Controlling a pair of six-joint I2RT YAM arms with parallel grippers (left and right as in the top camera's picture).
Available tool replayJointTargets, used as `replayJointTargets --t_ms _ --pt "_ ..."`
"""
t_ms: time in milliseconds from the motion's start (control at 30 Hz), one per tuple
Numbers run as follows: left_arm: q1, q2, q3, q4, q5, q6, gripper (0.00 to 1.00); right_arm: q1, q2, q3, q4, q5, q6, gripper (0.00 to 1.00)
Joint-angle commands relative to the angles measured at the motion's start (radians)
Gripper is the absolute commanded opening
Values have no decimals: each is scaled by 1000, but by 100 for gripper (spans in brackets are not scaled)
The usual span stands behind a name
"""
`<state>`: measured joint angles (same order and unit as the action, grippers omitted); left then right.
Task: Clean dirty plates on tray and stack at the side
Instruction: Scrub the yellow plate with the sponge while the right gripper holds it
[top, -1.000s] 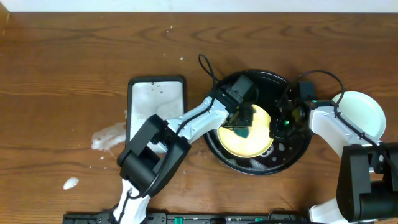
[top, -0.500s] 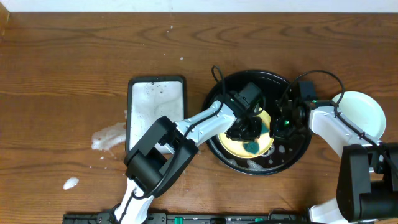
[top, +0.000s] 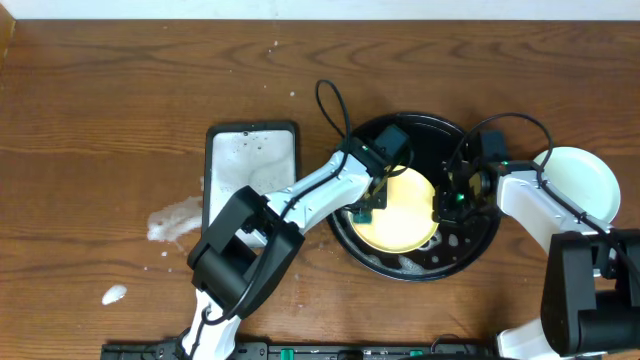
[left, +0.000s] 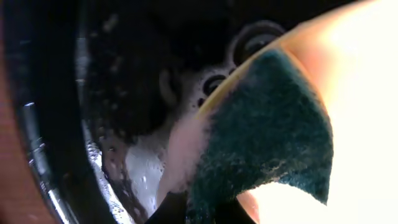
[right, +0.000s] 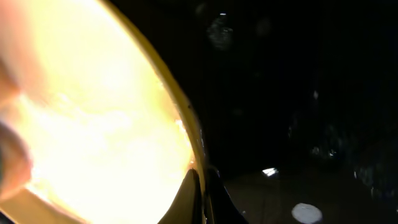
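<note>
Next, I drop the dark green sponge from above with my left gripper into the suds of the sponge dish (top: 266, 187), closer to its tray side.
The yellow plate (top: 402, 215) lies tilted in the black tray (top: 470, 235), wet and soapy. My left gripper (top: 363, 209) is shut on a dark green sponge (left: 267, 130) and presses it on the plate's left edge (left: 367, 137); its jaws (left: 208, 211) show at the bottom of the left wrist view. My right gripper (top: 441, 205) is shut on the plate's right rim. In the right wrist view its fingers (right: 202, 186) clamp the rim of the plate (right: 93, 112). Pale mint-green plates (top: 585, 185) sit outside the tray at the right; I cannot tell how many.
A white dark-rimmed sponge dish (top: 250, 170) with suds stands left of the tray. Foam blobs (top: 175, 222) lie on the wooden table beside it, and one (top: 115, 295) nearer the front. Soapy water pools in the tray (left: 143, 174).
My left gripper has swept the sponge from the plate's lower middle back up to its left edge. The right gripper has held the rim still.
</note>
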<state>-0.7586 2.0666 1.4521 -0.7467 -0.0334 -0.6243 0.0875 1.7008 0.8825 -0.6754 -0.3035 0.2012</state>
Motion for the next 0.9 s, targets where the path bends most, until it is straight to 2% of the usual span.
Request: replayJointTargets --t_ms 0,100,267,333,533,700,867 --pt "42 56 -20 7 -291 32 8 -10 37 -22 -5 150 -8 1" --pt "42 58 -21 74 -95 32 8 -10 37 -23 -5 150 -8 1" --pt "34 62 -21 259 365 31 8 -10 37 -23 -5 150 -8 1" --pt "21 63 -21 319 455 9 8 -10 37 -23 -5 150 -8 1" --pt "-48 69 -21 351 468 -21 8 -10 37 -23 -6 150 -8 1" --pt "-87 71 -28 303 460 -21 8 -10 37 -23 -6 150 -8 1" --pt "-76 71 -28 193 336 -21 8 -10 37 -23 -7 150 -8 1"
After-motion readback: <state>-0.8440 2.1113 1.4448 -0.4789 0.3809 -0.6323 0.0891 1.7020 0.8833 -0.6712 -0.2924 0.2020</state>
